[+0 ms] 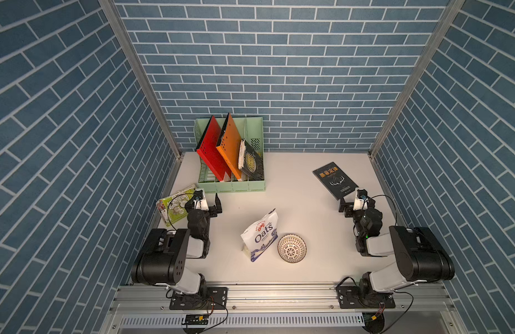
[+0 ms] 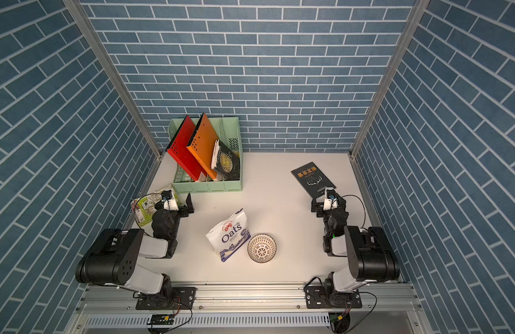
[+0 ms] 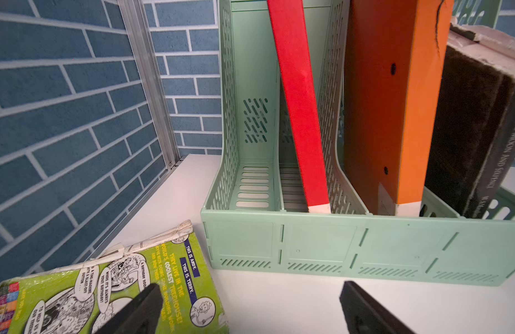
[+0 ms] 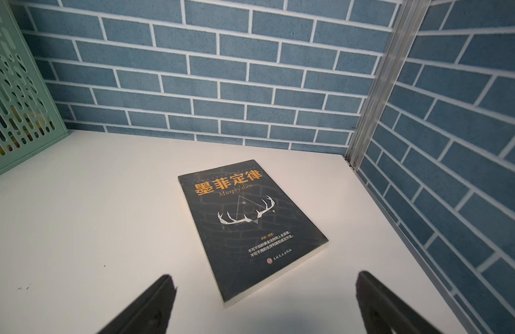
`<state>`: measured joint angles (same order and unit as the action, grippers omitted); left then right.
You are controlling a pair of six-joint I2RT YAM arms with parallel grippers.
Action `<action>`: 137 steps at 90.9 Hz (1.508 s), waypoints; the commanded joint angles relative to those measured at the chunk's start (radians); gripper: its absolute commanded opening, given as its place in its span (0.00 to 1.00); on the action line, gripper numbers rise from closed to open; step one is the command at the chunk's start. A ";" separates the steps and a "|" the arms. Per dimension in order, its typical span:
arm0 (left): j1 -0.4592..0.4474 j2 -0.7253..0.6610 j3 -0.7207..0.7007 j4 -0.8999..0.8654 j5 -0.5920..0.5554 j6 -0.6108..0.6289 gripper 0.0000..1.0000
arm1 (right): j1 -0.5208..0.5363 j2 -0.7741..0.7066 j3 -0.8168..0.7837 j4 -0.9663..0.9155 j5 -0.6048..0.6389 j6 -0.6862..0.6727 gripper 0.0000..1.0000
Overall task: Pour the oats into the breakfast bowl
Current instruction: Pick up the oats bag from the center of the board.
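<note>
Next, my left gripper will go to the top edge (image 1: 258,223) of the white "Oats" pouch and close at its middle.
The white "Oats" pouch (image 1: 259,235) (image 2: 229,234) stands near the table's front middle, leaning slightly; the flakes inside are hidden. Just to its right, a small gap away, sits the patterned breakfast bowl (image 1: 292,248) (image 2: 261,248), with only its star centre showing inside. My left gripper (image 3: 250,289) (image 1: 205,202) hovers open at the left, well behind the pouch, with one finger over a green book. My right gripper (image 4: 265,277) (image 1: 357,202) stands open at the right, holding nothing, by the near corner of a black book. Neither wrist view shows the pouch or the bowl.
A mint-green file rack (image 1: 236,186) (image 3: 337,248) at the back left holds a red folder (image 1: 211,150), an orange folder (image 1: 230,147) and a dark book. A green-and-white illustrated book (image 1: 175,206) (image 3: 111,286) lies at the left edge. The black book (image 1: 334,179) (image 4: 250,225) lies back right. Brick-patterned walls enclose three sides.
</note>
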<state>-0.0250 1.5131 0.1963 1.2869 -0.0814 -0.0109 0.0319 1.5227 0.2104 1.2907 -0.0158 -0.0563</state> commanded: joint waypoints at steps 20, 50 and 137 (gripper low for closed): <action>-0.003 0.001 0.009 0.006 0.008 0.004 1.00 | -0.001 0.007 0.003 -0.002 -0.005 0.019 1.00; -0.003 -0.001 0.009 0.007 -0.004 -0.003 1.00 | -0.001 -0.136 0.106 -0.309 0.048 0.041 1.00; -0.684 -0.668 0.679 -1.805 0.110 -0.274 0.86 | 0.002 -0.570 0.487 -1.342 -0.184 0.282 1.00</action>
<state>-0.6365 0.8082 0.8608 -0.3042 0.0891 -0.2928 0.0319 0.9436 0.6617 -0.0200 -0.1810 0.2310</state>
